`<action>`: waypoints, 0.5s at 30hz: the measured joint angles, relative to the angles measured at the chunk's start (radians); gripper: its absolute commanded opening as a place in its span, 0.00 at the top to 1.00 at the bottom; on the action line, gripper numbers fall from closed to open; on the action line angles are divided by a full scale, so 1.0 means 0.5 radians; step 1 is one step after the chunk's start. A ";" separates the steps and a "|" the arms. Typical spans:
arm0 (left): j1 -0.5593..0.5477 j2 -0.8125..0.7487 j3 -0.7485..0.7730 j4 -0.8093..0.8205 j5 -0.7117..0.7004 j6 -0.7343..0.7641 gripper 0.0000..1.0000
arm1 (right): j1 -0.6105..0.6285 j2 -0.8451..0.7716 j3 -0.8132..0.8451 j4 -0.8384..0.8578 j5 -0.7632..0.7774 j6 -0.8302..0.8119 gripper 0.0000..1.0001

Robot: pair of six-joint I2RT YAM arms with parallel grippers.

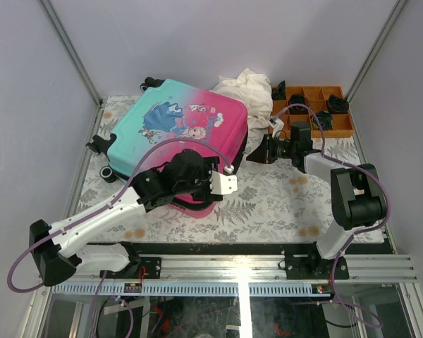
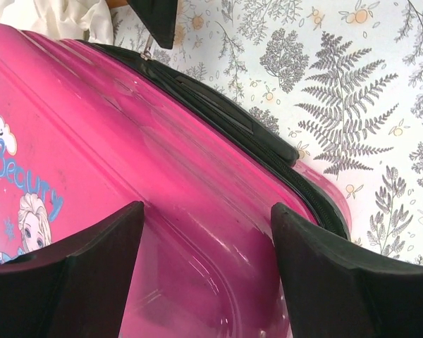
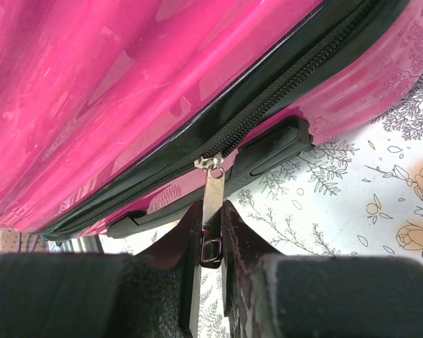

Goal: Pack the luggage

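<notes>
The left gripper I have only presses on the luggage's smooth corner, so it should grip the luggage's side handle [image 2: 234,115] to keep the luggage steady while my right gripper pulls the zipper.
The luggage [image 1: 176,127] lies flat and closed on the table, its teal end to the left and its pink end to the right. My left gripper [image 1: 210,176] hovers over the near pink corner. In the left wrist view its jaws [image 2: 208,211] stand open, close above the glossy pink shell [image 2: 162,176], with only the shell's surface between them. My right gripper [image 1: 254,155] is at the suitcase's right edge. It is shut [image 3: 211,211] on the metal zipper pull [image 3: 213,186], which hangs from the black zip [image 3: 282,91] beside the side handle [image 3: 268,151].
A white cloth [image 1: 247,88] is heaped behind the suitcase's right corner. An orange compartment tray [image 1: 314,113] with dark parts stands at the back right. The fern-print table cover [image 1: 268,204] lies under everything. Metal frame posts [image 1: 70,53] rise at the back corners.
</notes>
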 measured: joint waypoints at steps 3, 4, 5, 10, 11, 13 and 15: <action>-0.002 -0.035 -0.021 -0.026 0.026 0.063 0.31 | -0.004 -0.046 -0.056 0.007 -0.002 -0.052 1.00; -0.002 -0.049 -0.022 -0.046 0.045 0.082 0.31 | -0.004 -0.071 -0.086 0.011 -0.002 -0.063 1.00; 0.005 -0.063 -0.024 -0.069 0.074 0.101 0.29 | -0.004 -0.105 -0.126 0.013 -0.003 -0.078 1.00; 0.087 -0.104 -0.008 -0.172 0.196 0.126 0.09 | -0.008 -0.304 -0.320 -0.003 -0.005 -0.147 1.00; 0.105 -0.109 -0.007 -0.192 0.204 0.111 0.07 | -0.013 -0.347 -0.360 -0.011 -0.007 -0.153 1.00; 0.128 -0.127 -0.008 -0.217 0.208 0.098 0.06 | -0.021 -0.430 -0.433 -0.035 -0.015 -0.163 1.00; 0.143 -0.151 -0.020 -0.233 0.207 0.075 0.06 | -0.040 -0.513 -0.504 -0.062 -0.035 -0.179 1.00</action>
